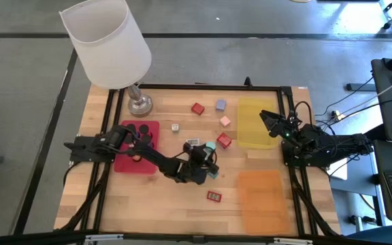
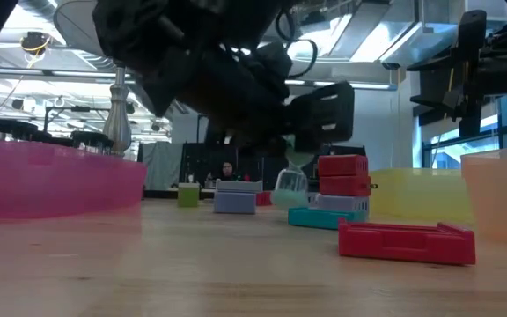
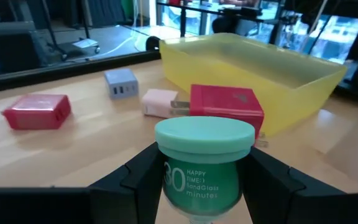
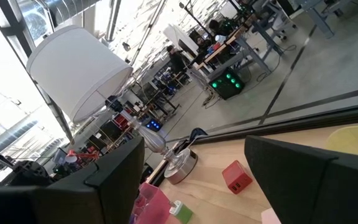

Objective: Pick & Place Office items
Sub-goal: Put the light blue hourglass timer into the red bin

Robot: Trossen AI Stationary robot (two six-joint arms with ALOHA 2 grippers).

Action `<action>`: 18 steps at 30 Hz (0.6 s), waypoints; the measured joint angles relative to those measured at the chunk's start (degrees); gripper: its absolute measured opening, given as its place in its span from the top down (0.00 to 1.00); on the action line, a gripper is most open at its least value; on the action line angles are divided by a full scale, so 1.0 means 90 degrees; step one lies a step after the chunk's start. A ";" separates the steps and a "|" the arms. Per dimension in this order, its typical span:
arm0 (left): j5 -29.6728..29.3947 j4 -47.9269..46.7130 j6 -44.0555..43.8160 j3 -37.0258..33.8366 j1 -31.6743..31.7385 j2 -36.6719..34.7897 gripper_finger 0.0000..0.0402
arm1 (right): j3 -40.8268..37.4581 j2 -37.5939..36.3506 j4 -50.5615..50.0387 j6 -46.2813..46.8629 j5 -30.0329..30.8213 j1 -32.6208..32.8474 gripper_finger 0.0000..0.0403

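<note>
My left gripper needs to lay the tilted sand timer down, as it pinches it just under the teal cap, and then take the timer's clear lower bulb [image 2: 292, 181] from above.
A teal sand timer [image 3: 204, 155] with a round teal cap sits between the fingers of my left gripper [image 1: 208, 151], which is shut on it near the table's middle. Next to it on the wood stand a red block [image 1: 224, 141], a pink block [image 1: 224, 121], a lavender block [image 1: 220, 105] and another red block [image 1: 197, 108]. A flat red rectangle [image 1: 214, 196] lies nearer the front. My right gripper [image 1: 269, 121] waits open over the yellow tray's right side, holding nothing. My left gripper pinches the sand timer's printed middle [image 3: 179, 180], just under the teal cap, one finger [image 3: 143, 174] on each side. The fingers come nearly level from the table's left. The timer stands cap up, a little tilted in the low view; its lower end shows below the gripper.
A white-shaded lamp [image 1: 111, 44] with a silver base [image 1: 139, 103] stands at the far left. A red tray [image 1: 136, 163] with black round pieces [image 1: 138, 128] lies under my left arm. A yellow tray [image 1: 257, 102] and an orange tray [image 1: 260, 197] lie at the right.
</note>
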 joint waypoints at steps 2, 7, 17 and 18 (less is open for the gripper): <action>0.0084 0.0369 0.0012 -0.0057 0.0017 0.0107 0.56 | 0.0000 0.0000 -0.0005 0.0000 0.0002 0.0001 0.30; 0.0014 0.0978 0.0351 -0.0087 0.0025 0.0318 0.56 | 0.0002 0.0001 -0.0003 0.0000 0.0000 0.0001 0.30; 0.0283 0.1017 0.0406 -0.0087 -0.0024 0.0315 0.50 | 0.0002 0.0000 -0.0003 0.0000 0.0000 0.0001 0.30; 0.0275 0.1008 0.0406 -0.0087 -0.0050 0.0315 0.49 | 0.0001 0.0000 -0.0005 0.0000 0.0001 0.0001 0.30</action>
